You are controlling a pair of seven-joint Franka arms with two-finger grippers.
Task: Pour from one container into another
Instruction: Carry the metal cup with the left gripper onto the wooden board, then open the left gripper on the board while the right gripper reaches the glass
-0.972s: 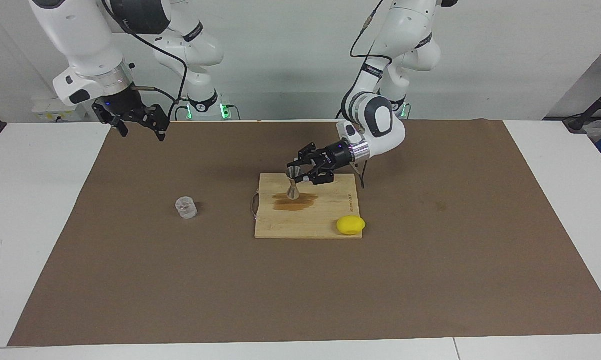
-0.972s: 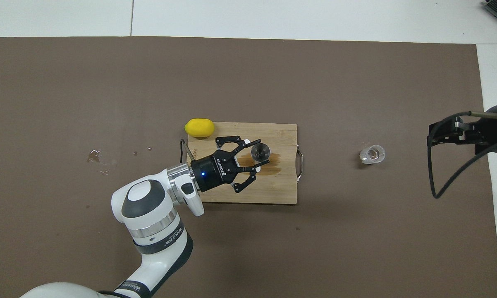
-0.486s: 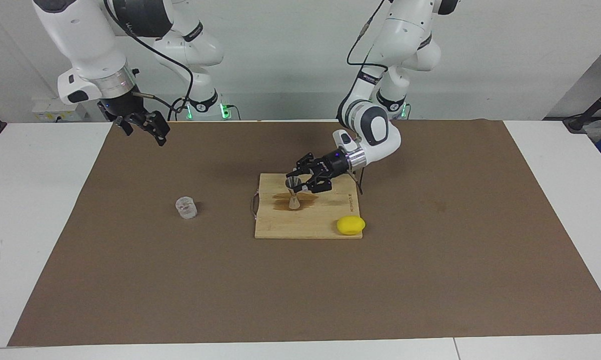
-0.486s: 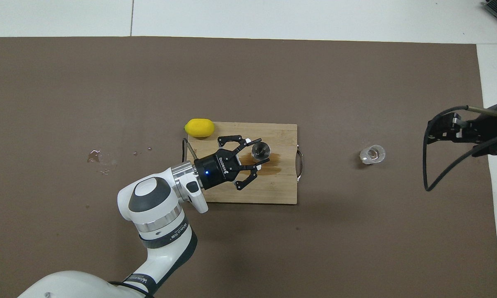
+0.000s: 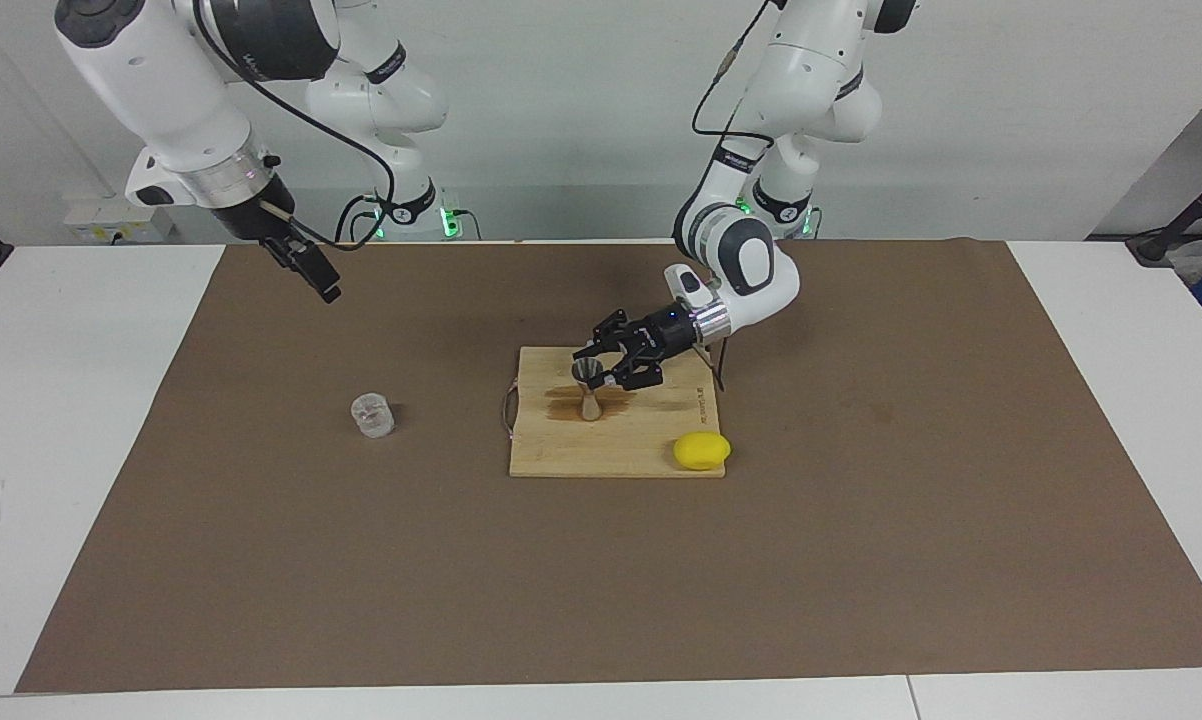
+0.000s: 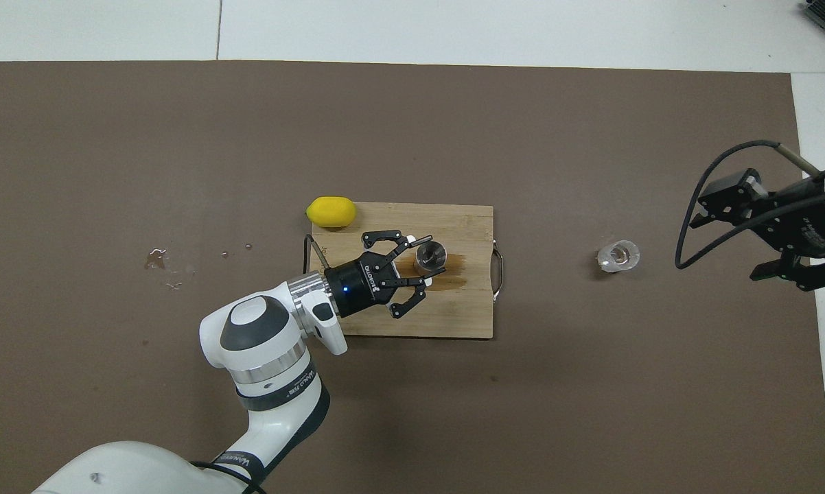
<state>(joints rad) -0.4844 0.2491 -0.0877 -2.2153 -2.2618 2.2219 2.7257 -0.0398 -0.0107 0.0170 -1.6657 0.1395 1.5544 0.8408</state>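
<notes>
I will move my right gripper to the clear ribbed glass cup on the brown mat next and close it around the cup's sides (image 6: 615,258).
The jigger (image 5: 589,391) (image 6: 430,254), silvery and hourglass-shaped, stands upright on a wooden cutting board (image 5: 651,440) (image 6: 467,309), over a brown wet stain. My left gripper (image 5: 602,373) (image 6: 428,258) lies nearly level and is shut on the jigger's upper cone. The clear ribbed glass cup (image 5: 372,415) (image 6: 618,256) stands alone on the brown mat, toward the right arm's end of the table. My right gripper (image 5: 311,273) (image 6: 727,248) hangs open and empty in the air over the mat, close to its own base and apart from the cup.
A yellow lemon (image 5: 702,451) (image 6: 331,211) rests at the board's corner farthest from the robots, toward the left arm's end. A metal handle (image 6: 498,274) sticks out of the board toward the cup. A few drops (image 6: 157,259) lie on the mat.
My right arm has turned its wrist and brought its gripper lower and a little closer to the cup. The left gripper has shifted slightly with the jigger, which sits lower on the board.
</notes>
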